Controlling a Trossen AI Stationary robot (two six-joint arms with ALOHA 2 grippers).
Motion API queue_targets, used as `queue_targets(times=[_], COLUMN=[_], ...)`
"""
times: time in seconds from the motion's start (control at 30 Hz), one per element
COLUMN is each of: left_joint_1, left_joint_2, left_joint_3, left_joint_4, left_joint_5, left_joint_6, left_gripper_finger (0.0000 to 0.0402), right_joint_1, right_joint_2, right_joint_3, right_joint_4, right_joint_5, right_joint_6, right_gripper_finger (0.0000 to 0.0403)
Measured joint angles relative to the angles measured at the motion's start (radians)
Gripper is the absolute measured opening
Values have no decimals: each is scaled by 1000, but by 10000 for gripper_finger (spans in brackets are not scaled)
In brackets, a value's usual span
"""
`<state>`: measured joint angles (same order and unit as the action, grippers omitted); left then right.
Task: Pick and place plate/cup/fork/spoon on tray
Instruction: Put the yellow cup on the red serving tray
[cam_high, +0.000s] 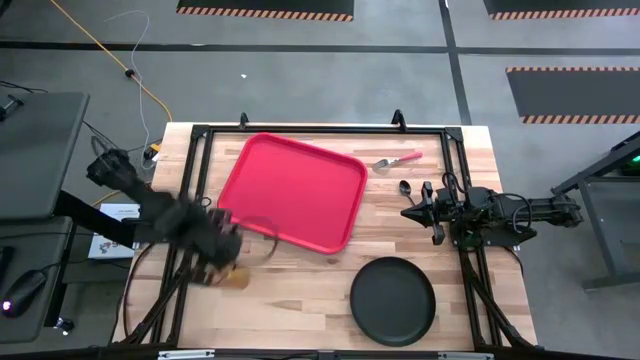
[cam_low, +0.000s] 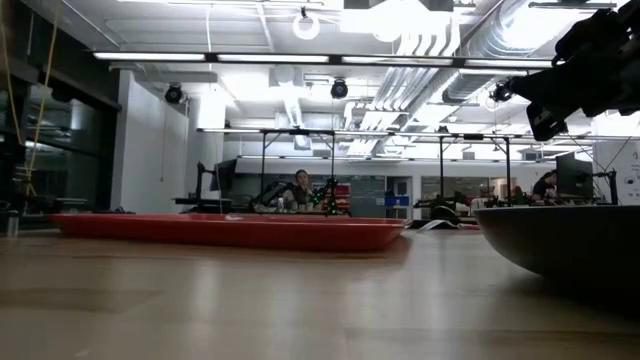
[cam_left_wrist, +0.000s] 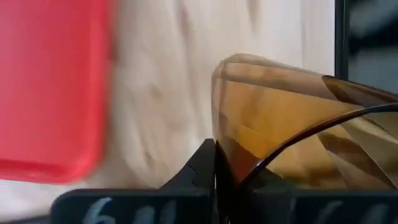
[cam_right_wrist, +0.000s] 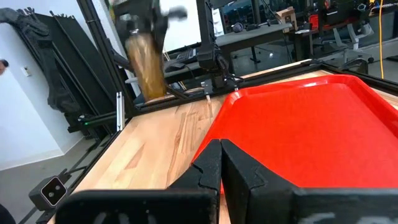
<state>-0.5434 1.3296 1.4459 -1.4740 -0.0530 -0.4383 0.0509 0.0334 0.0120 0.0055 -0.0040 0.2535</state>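
Observation:
Next, I set the amber cup down with my left gripper inside the red tray's far corner (cam_high: 264, 151), away from the fork. The cup now hangs beside the red tray.
The amber cup (cam_right_wrist: 146, 65) hangs under my left gripper (cam_right_wrist: 144, 28) above the table's near left part, beside the red tray (cam_high: 292, 190); the high view shows it too (cam_high: 237, 277). My left gripper (cam_left_wrist: 216, 155) is shut on the cup (cam_left_wrist: 292, 124). The black plate (cam_high: 392, 300) rests on the table near the front right. The pink-handled fork (cam_high: 397, 159) and the black spoon (cam_high: 405, 187) lie on the table right of the tray. My right gripper (cam_high: 408, 213) is shut and empty, just right of the tray, near the spoon. My left gripper pinches the cup's wall at its rim (cam_left_wrist: 225, 134) between the two fingers, one finger (cam_left_wrist: 204, 163) outside the wall. The fingers come from above, pointing down. The cup hangs upright below them, lifted clear of the table.
The table's black metal frame (cam_high: 200, 180) runs along its left, far and right edges. Bare wood lies between the tray and the plate. A person (cam_low: 300, 185) sits far behind the table in the low view.

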Motion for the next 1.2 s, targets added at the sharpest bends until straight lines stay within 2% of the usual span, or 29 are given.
queue_targets(times=[0.07,0.2,0.4,0.47,0.6,0.7,0.8,0.97,1.2], left_joint_1=[131,462,936,1066,1269,1369,1429,1461,1467], left_joint_2=[14,62,188,249,356,434,507,561,577], left_joint_3=[96,228,250,249,249,249,249,249,249], left_joint_4=[-41,-99,-79,-44,78,122,100,81,94], left_joint_5=[-55,-147,-183,-176,-68,-46,-36,23,-18], left_joint_6=[65,259,574,637,722,736,730,723,705], left_gripper_finger=[4,3,2,2,1,1,1,1,1], right_joint_1=[0,0,0,0,0,0,0,0,0], right_joint_2=[0,0,0,0,0,0,0,0,0], right_joint_3=[0,0,0,0,0,0,0,0,0], right_joint_4=[0,0,0,0,0,0,0,0,0], right_joint_5=[0,0,0,0,0,0,0,0,0], right_joint_6=[0,0,0,0,0,0,0,0,0], right_gripper_finger=[0,0,0,0,0,0,0,0,0])
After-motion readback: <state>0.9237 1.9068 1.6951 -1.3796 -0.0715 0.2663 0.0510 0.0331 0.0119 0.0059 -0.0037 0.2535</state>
